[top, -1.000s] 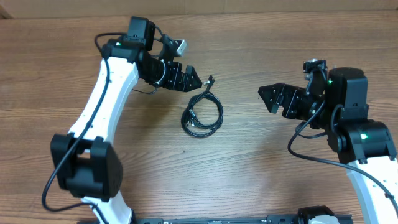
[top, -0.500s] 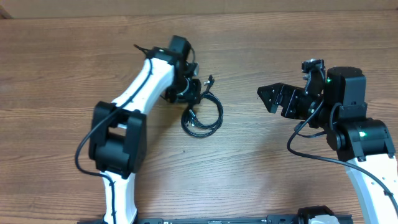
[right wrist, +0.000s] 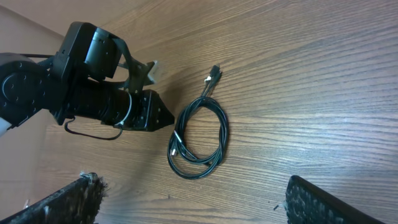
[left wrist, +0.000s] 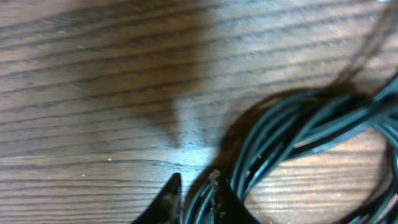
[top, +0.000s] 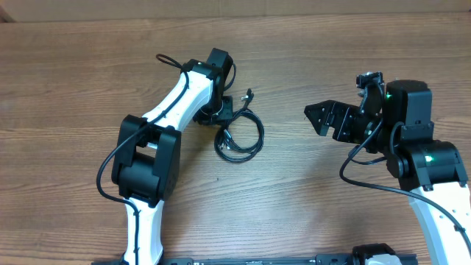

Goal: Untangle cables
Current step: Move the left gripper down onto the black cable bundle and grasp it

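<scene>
A bunch of strands lies in the left gripper's fingers at the coil's edge, so the robot should open it, pinch fewer strands (left wrist: 244, 158) and lift them from the coil.
The cables (top: 260, 137) lie as one small black coil on the wooden table, with a plug end (top: 249, 94) pointing to the far side. My left gripper (top: 224, 118) is down at the coil's upper left edge. In the left wrist view its jaws (left wrist: 196, 182) are shut on a few strands of the cables (left wrist: 292, 134), which run between the two fingertips. My right gripper (top: 315, 120) hovers open to the right of the coil, apart from it. The right wrist view shows the cables (right wrist: 222, 134) ahead of the wide-open right gripper (right wrist: 196, 200), with the left gripper (right wrist: 163, 118) at their left edge.
The table top (top: 309, 199) is bare brown wood. A thick black arm cable (top: 166, 60) loops up behind the left arm. The left arm's elbow (top: 147, 158) stands left of the coil and the right arm's base (top: 430, 165) at the far right.
The left arm has swung in over the coil's upper left edge and dropped to it. Its jaws went from open to shut on the strands. The right arm has not moved.
</scene>
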